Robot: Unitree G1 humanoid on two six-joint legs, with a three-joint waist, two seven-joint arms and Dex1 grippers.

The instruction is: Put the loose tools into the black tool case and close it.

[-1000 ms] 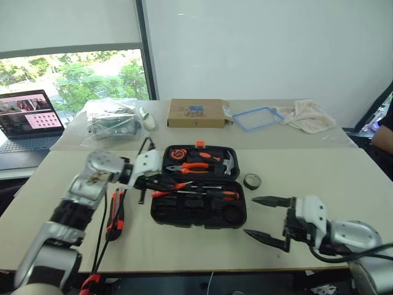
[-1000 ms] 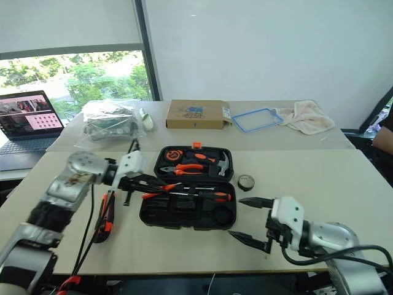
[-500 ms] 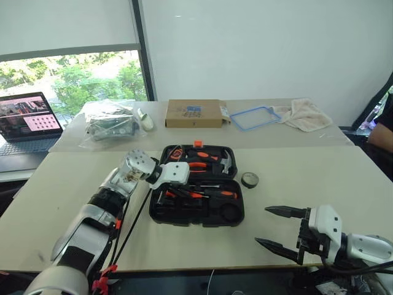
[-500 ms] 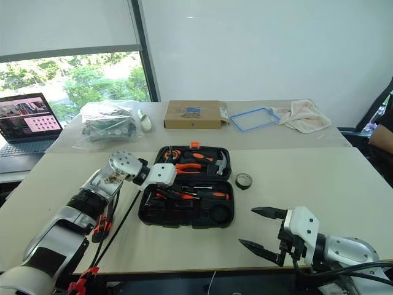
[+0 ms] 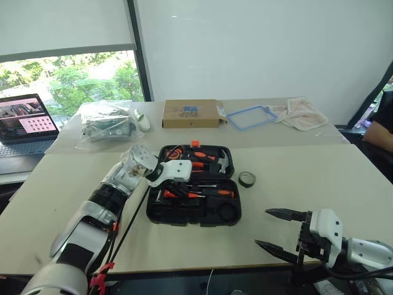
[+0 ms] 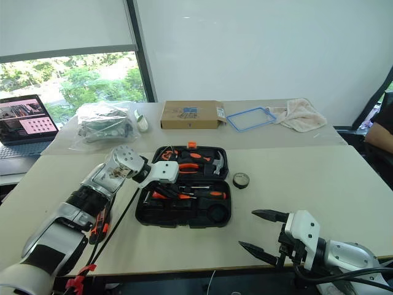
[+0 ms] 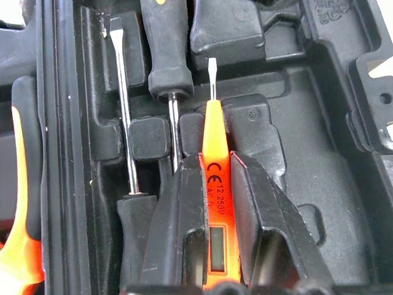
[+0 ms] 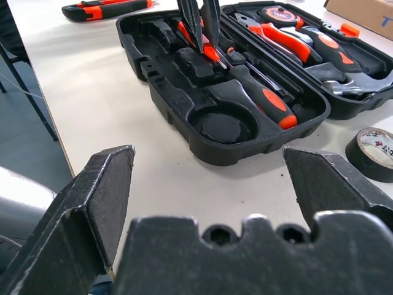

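The orange tester screwdriver, now held over the front tray, will be let go by my left gripper in the front tray's empty slot (image 5: pixel 179 200) (image 7: pixel 224 224) next to the black-handled screwdrivers.
The black tool case (image 5: pixel 228 216) lies open in mid-table. My left gripper (image 7: pixel 214 161) is over the left part of its front tray, shut on the slim orange tester screwdriver (image 7: pixel 215 141), whose tip points into a recess. Two screwdrivers (image 7: pixel 174 123) lie in slots beside it, and one orange-and-black handle (image 8: pixel 261 95) shows in the tray. The utility knife (image 8: pixel 104 7) lies on the table left of the case, partly under my left arm. The black tape roll (image 5: pixel 247 179) sits to the right of the case. My right gripper (image 5: pixel 263 227) hovers open near the table's front right edge, holding nothing.
Orange pliers (image 5: pixel 195 165) and a small hammer (image 5: pixel 225 161) sit in the case's lid half. At the back are a cardboard box (image 5: pixel 191 114), a blue-rimmed lid (image 5: pixel 250 117), a cloth (image 5: pixel 303 113), a plastic bag (image 5: pixel 107 123) and a laptop (image 5: pixel 27 120). A person's arm (image 5: pixel 377 129) shows at the right.
My left gripper has swung from the case's left edge to over the front tray and tipped downward, with the tester still in it. The right gripper has stayed open and moved a little right and toward the front edge.
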